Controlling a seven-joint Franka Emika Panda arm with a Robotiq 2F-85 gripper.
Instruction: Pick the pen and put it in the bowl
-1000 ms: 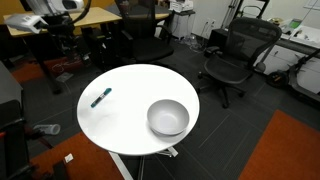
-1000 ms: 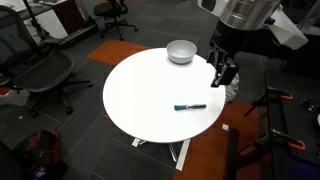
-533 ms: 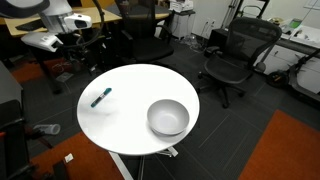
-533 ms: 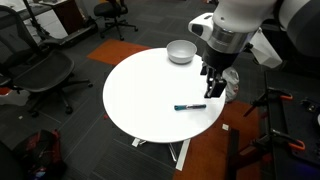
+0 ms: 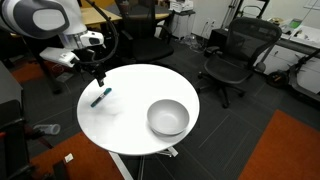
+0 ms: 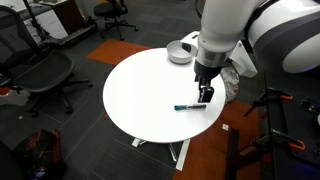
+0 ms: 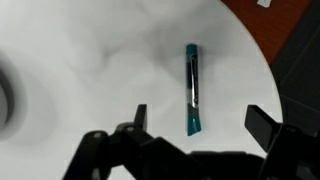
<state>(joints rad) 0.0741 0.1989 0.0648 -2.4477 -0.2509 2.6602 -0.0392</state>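
Observation:
Next, I close my gripper on the middle of the pen's body (image 5: 102,96) (image 7: 193,97), so that the teal end nearer the table's edge is left sticking out.
The teal-green pen (image 5: 101,97) lies flat on the round white table (image 5: 130,120) near one edge; it also shows in the other exterior view (image 6: 190,106) and in the wrist view (image 7: 192,88). The matte light-grey bowl (image 5: 168,117) stands on the table's opposite side, partly hidden by the arm in an exterior view (image 6: 180,52). My gripper (image 6: 205,94) hovers just above the pen, open and empty, its fingers (image 7: 200,125) spread to either side of the pen's end.
Office chairs (image 5: 232,55) and desks (image 5: 70,25) stand around the table. An orange-red carpet patch (image 5: 290,150) lies on the floor. The table edge (image 7: 262,60) runs close beside the pen.
The arm has swung in over the table and lowered, bringing the gripper from beyond the table edge to just above the pen. Pen and bowl have not moved.

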